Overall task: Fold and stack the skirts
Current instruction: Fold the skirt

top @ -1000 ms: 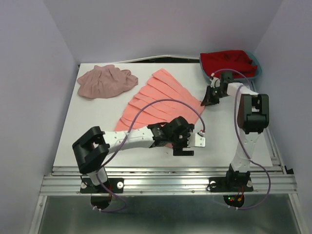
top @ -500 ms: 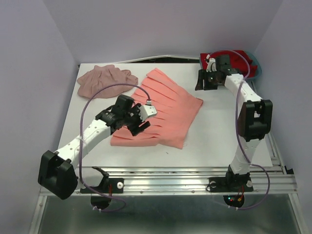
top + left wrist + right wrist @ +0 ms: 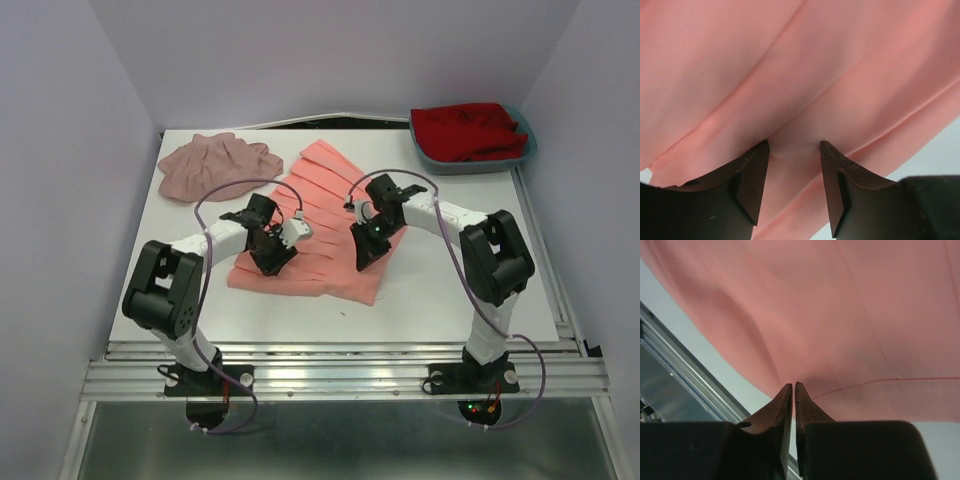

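I will back my left gripper off, as it is pressing on the coral skirt's pleats inside its loose near corner, and pinch that near corner (image 3: pixel 236 280) before I fold the skirt.
The salmon-coral pleated skirt (image 3: pixel 325 205) lies fanned out in the middle of the table. The dusty mauve skirt (image 3: pixel 215 165) lies bunched at the far left. My left gripper (image 3: pixel 272 252) is on the coral skirt's near left part. In the left wrist view it (image 3: pixel 793 147) is open, with its tips pressing down on the coral fabric (image 3: pixel 805 65). My right gripper (image 3: pixel 365 246) is on the skirt's right part. In the right wrist view it (image 3: pixel 793 386) is shut, with its tips touching the coral fabric (image 3: pixel 840 305) near its edge. I cannot tell whether any cloth is pinched.
A teal basket (image 3: pixel 528 148) with a red cloth (image 3: pixel 468 128) stands at the far right corner. The white table top (image 3: pixel 460 280) ends at a metal rail (image 3: pixel 340 370) at the near edge. That rail also shows in the right wrist view (image 3: pixel 675 360).
The coral skirt stayed fanned out. My left gripper moved from its near right part to its left part. My right gripper came from the skirt's far right corner to its right part.
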### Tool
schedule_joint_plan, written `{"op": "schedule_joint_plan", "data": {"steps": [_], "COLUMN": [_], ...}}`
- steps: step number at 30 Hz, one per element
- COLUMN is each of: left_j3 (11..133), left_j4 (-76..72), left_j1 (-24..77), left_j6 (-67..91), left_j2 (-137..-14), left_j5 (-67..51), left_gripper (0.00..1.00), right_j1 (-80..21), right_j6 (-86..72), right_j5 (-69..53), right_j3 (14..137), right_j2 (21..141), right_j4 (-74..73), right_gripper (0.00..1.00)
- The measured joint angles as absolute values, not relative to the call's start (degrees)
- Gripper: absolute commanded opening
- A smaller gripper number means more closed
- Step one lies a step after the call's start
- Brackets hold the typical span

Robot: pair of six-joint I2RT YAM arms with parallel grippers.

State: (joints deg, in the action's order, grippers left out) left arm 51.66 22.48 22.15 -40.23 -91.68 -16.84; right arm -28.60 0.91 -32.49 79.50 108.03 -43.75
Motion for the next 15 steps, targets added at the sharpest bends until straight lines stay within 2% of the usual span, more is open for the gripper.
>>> {"op": "schedule_joint_plan", "data": {"steps": [6, 11, 14, 15], "left_j3": [56.2, 58.8, 59.7, 59.7], "left_j4": [20.5, 20.4, 20.3, 20.3], "left_j1": [21.8, 22.1, 24.2, 25.2], "left_j6": [-37.6, -34.7, -32.7, -31.7], "left_j2": [-96.3, -98.5, -99.1, -99.1], "left_j5": [-17.8, -19.6, -20.5, -21.1], "left_gripper": [0.55, 0.55, 0.64, 0.70], "right_j1": [-27.4, -26.7, -25.2, -24.1], "right_j6": [2.2, 3.9, 5.8, 6.7], "right_j5": [-29.0, -23.4, -20.9, -19.7], "right_j3": [73.2, 73.2, 75.7, 77.9], "right_j2": [110.5, 110.7, 111.9, 113.0], "right_j4": [-44.1, -43.3, -44.0, -44.4], "right_gripper": [0.07, 0.06, 0.08, 0.09]}}
